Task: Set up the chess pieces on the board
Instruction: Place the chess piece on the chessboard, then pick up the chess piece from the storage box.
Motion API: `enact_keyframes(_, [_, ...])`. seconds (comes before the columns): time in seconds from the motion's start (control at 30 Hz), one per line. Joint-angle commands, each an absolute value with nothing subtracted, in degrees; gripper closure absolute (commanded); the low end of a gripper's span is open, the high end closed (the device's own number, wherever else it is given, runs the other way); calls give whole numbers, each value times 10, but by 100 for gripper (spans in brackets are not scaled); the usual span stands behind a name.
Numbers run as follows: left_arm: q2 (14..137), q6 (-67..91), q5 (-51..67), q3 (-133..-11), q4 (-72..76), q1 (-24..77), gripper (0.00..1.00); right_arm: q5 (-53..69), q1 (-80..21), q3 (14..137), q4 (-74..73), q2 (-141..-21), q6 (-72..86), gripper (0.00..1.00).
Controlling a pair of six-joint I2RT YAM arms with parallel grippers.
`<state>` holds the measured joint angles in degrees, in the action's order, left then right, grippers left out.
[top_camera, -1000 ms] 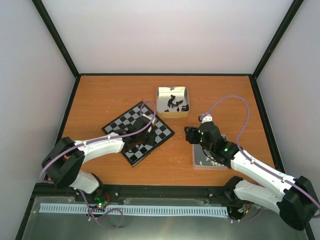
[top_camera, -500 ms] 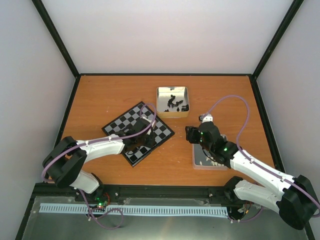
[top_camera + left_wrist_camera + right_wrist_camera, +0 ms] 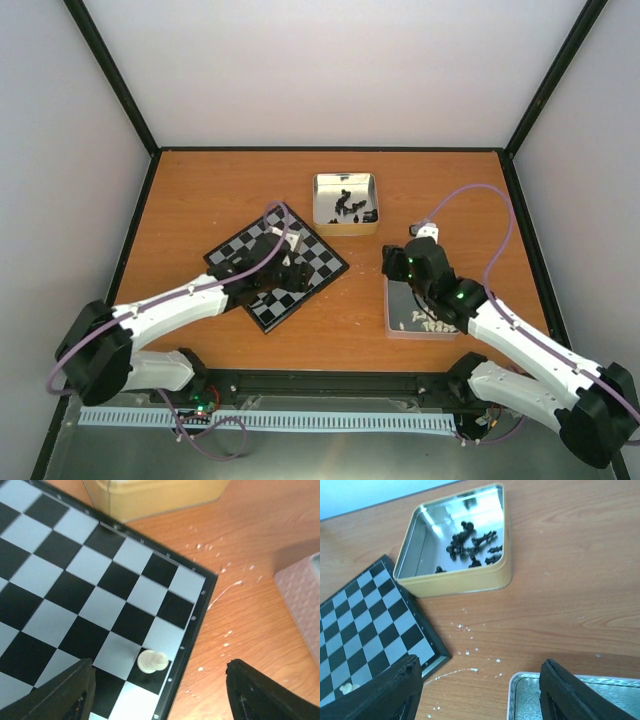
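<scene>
I will next close my right gripper on a white chessman in the near-side pile (image 3: 429, 320) of the tin that lies partly under my right arm.
The board (image 3: 246, 252) lies left of centre on the table, with my left gripper (image 3: 284, 270) hovering over its near right part. In the left wrist view, one cream-white chess piece (image 3: 153, 661) stands upright on a black square by the board's (image 3: 75, 575) rim. It is free of my open left gripper (image 3: 160, 696), whose fingers (image 3: 67, 692) stand wide on either side of it. My right gripper (image 3: 480, 692) is open and empty over bare wood between the board (image 3: 370, 615) and a tin. That same white piece (image 3: 348, 687) shows at the lower left of the right wrist view.
A gold-sided tin (image 3: 345, 203) holding several black chessmen (image 3: 470, 545) stands behind the board. A second tin (image 3: 391, 322) with several white chessmen (image 3: 422, 322) sits at the near right, partly under my right arm. White crumbs (image 3: 465, 652) dot the wood.
My left gripper has opened and let go of the white piece, which now stands on the board. The left arm has drawn back and the right gripper has shifted slightly right.
</scene>
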<state>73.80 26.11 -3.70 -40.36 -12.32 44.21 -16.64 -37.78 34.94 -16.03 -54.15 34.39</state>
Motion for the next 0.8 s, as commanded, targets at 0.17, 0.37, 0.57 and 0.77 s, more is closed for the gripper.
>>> enact_keyframes(0.17, [652,261,-69,-473,-186,427,22,-253,-351,385,-272,-469,350,33])
enact_keyframes(0.37, [643,234,-68,-492,-198,400,22,-277,-349,395,-296,-473,356,33])
enact_keyframes(0.57, [639,215,-65,-497,-191,381,22,-288,-349,396,-310,-482,374,33])
enact_keyframes(0.77, [637,212,-75,-505,-187,375,22,-287,-349,393,-323,-487,396,33])
